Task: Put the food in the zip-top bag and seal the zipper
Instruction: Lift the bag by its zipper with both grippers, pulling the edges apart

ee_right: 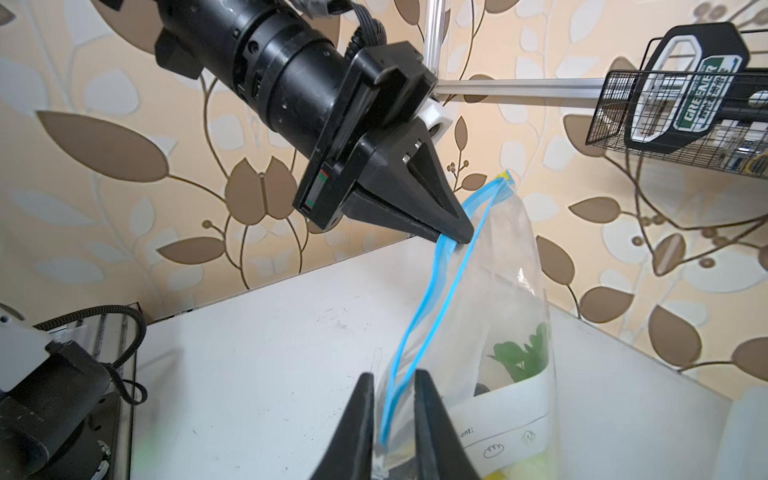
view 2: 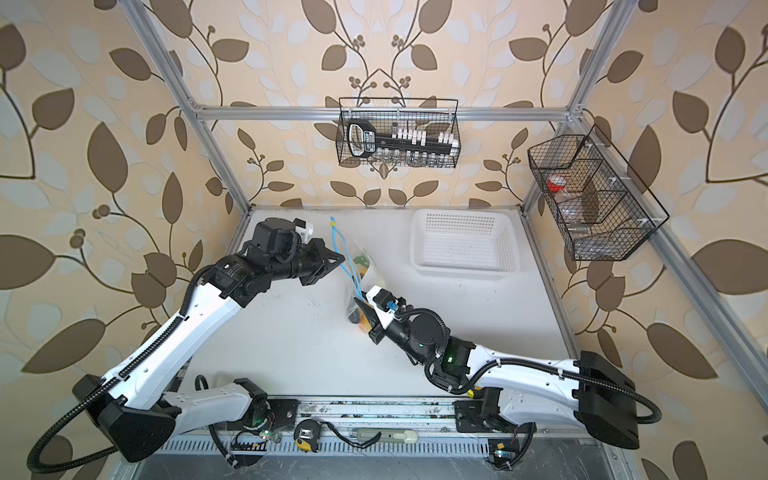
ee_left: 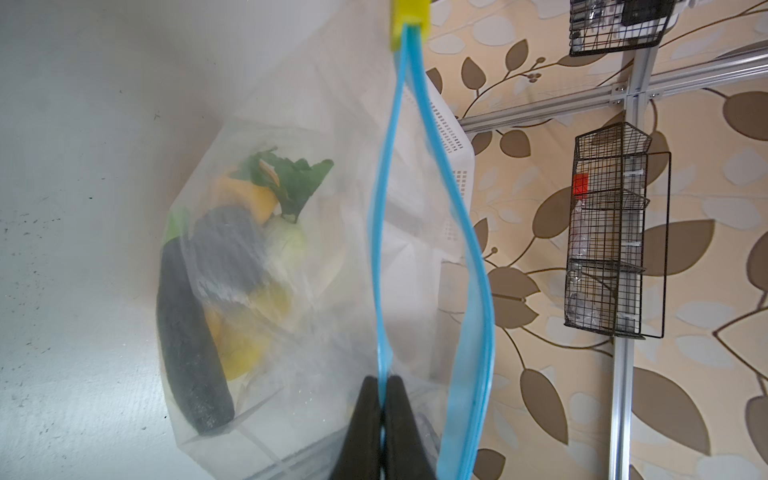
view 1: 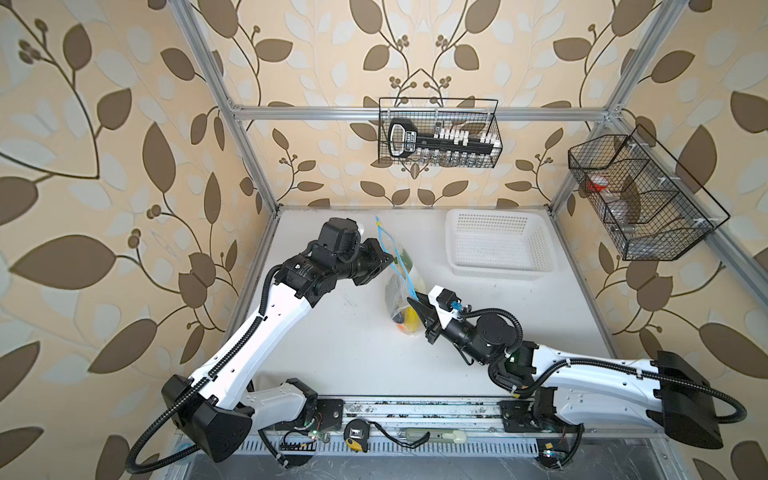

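Observation:
My left gripper is holding the middle of the zipper, far from the yellow slider. It should open and take the slider end [view 1: 377,222] once my right gripper turns the bag.
The clear zip-top bag [view 1: 395,286] [view 2: 365,266] stands lifted over the white table in both top views. The food [ee_left: 187,332] lies in its bottom: a dark green piece, orange, yellow, pale and leafy green [ee_right: 523,353] pieces. The light-blue zipper [ee_left: 457,224] [ee_right: 428,307] gapes open, with its yellow slider [ee_left: 409,16] [view 1: 379,224] at the far end. My left gripper [ee_left: 383,380] [view 1: 388,253] is shut on one side of the strip. My right gripper [ee_right: 395,376] [view 1: 411,300] straddles the bag's near zipper end, jaws narrowly apart.
A white perforated basket [view 1: 498,245] stands at the back right of the table. Black wire baskets hang on the back wall [view 1: 438,133] and the right frame [view 1: 640,199]. A yellow-and-black tape measure [view 1: 356,434] and a pale oblong case [view 1: 432,436] lie on the front rail.

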`<state>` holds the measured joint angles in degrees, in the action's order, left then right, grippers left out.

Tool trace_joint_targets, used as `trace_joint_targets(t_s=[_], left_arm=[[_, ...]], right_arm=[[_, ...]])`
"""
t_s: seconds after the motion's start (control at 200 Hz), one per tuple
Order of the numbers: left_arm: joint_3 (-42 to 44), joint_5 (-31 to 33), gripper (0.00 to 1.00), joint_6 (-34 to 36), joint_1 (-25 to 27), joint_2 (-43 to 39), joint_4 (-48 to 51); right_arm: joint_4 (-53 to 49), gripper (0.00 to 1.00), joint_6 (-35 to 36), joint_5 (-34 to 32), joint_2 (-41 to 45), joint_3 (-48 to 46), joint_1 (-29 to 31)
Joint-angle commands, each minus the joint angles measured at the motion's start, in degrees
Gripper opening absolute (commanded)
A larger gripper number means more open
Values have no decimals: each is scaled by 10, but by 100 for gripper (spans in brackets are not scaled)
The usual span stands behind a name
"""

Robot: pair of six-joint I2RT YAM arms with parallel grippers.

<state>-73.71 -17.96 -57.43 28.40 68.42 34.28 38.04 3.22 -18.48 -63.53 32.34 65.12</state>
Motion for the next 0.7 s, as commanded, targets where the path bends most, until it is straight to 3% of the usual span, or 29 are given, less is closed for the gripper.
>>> trace_joint_targets(t_s=[0.0, 0.165, 0.565, 0.695], left_arm=[[-19, -4, 6, 8, -1, -5, -5], [-18, -3, 6, 8, -2, -6, -5], [-22, 0, 6, 12, -1, -8, -1], [-32, 8, 8, 22, -2, -9, 15]], right_arm=[[28, 18, 18, -17, -3, 25, -2], [27, 20, 17, -12, 0, 30, -1], [8, 0, 25, 4, 4, 40, -12], [-12, 0, 25, 35, 17, 48, -40]])
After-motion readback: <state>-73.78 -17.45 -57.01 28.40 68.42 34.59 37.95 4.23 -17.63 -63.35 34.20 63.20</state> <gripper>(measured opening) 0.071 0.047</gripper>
